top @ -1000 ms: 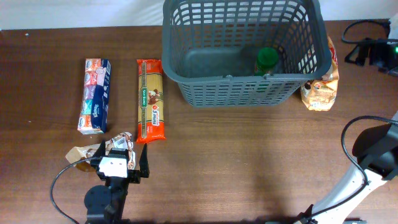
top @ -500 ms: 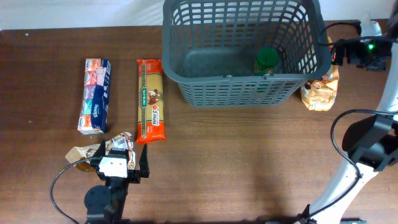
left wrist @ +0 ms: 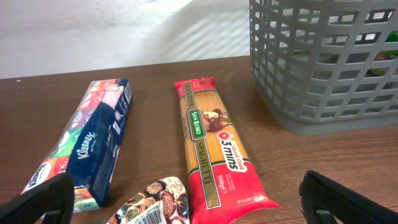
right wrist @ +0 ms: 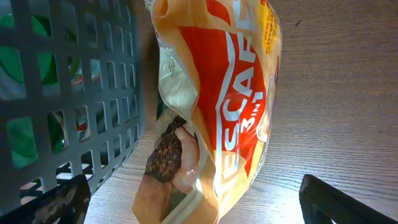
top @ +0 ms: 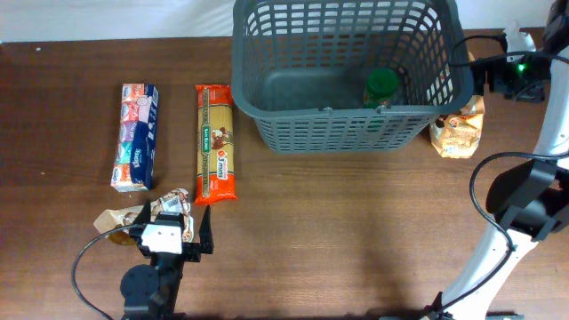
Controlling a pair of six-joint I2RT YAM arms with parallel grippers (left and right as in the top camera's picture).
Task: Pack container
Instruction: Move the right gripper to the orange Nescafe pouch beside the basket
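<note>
The orange-and-red coffee-mix bag beside the container is next, and my right gripper will go down to the middle [top: 473, 107] [right wrist: 211, 143] of it and close there.
The container [top: 342, 67], a large dark grey lattice basket, stands at the back centre with a green-lidded item [top: 381, 85] inside. My left gripper [top: 175, 228] hovers above the table near the front left, open, with a patterned snack pouch [left wrist: 155, 202] lying below it and touched by neither finger. An orange-and-red coffee-mix bag [right wrist: 217, 112] lies against the container's right wall [right wrist: 62, 93]. My right gripper [right wrist: 202, 205] hovers open above that bag, at the basket's right [top: 494, 78].
A red spaghetti pack [top: 216, 144] and a blue tissue box [top: 136, 136] lie side by side left of the basket, also ahead of the left gripper [left wrist: 211, 149] [left wrist: 93, 146]. The right arm's cable [top: 484, 191] loops over the table's right edge.
The right arm has swung in from the far right toward the basket's right side and now hangs over the coffee-mix bag. The left arm has not moved.
</note>
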